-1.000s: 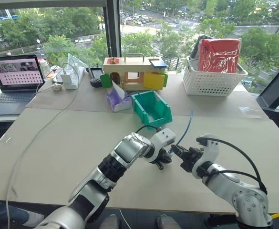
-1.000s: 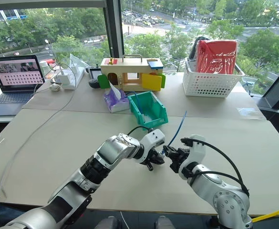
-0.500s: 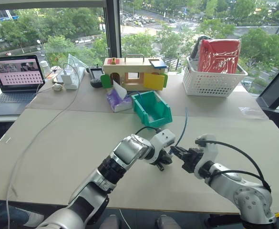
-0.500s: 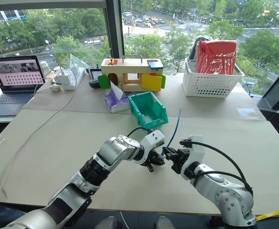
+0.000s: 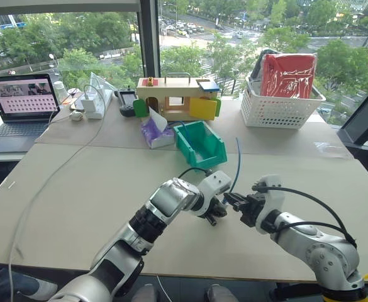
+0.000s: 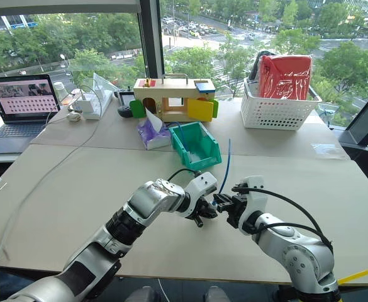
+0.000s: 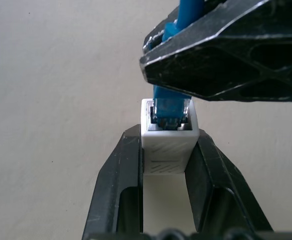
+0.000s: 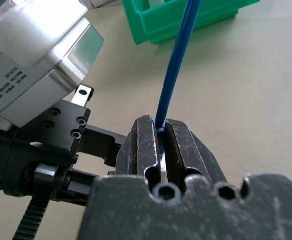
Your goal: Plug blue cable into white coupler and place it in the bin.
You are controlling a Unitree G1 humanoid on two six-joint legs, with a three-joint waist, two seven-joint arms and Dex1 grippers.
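Observation:
The robot's right gripper should release the joined cable and coupler, now above the table's middle front, inside the teal-green bin [image 5: 204,138], next to the other blue cable.
Above the table's middle front, my left gripper [image 7: 168,136] is shut on the white coupler [image 7: 168,145], one finger on each side of it. The blue cable's plug [image 7: 170,107] sits in the coupler's socket opening. My right gripper [image 8: 160,126] is shut on the blue cable [image 8: 176,65] just behind the plug, tip to tip with the left gripper [image 5: 214,211]. The cable's free length [image 5: 237,160] rises nearly upright from the right gripper [image 5: 232,201]. The teal-green bin [image 5: 199,143] stands on the table just beyond both grippers, its cut-out front facing me.
Behind the bin are a wooden box with coloured doors [image 5: 174,94] and a purple tissue pack [image 5: 155,131]. A white lattice basket [image 5: 281,107] holding a red bag stands back right. A laptop [image 5: 23,100] sits far left, and a long white cable [image 5: 58,170] trails across the left table.
My right wrist has rolled, and the blue cable's free end has swung from leaning right to nearly upright. Both hands stayed in place, grips unchanged.

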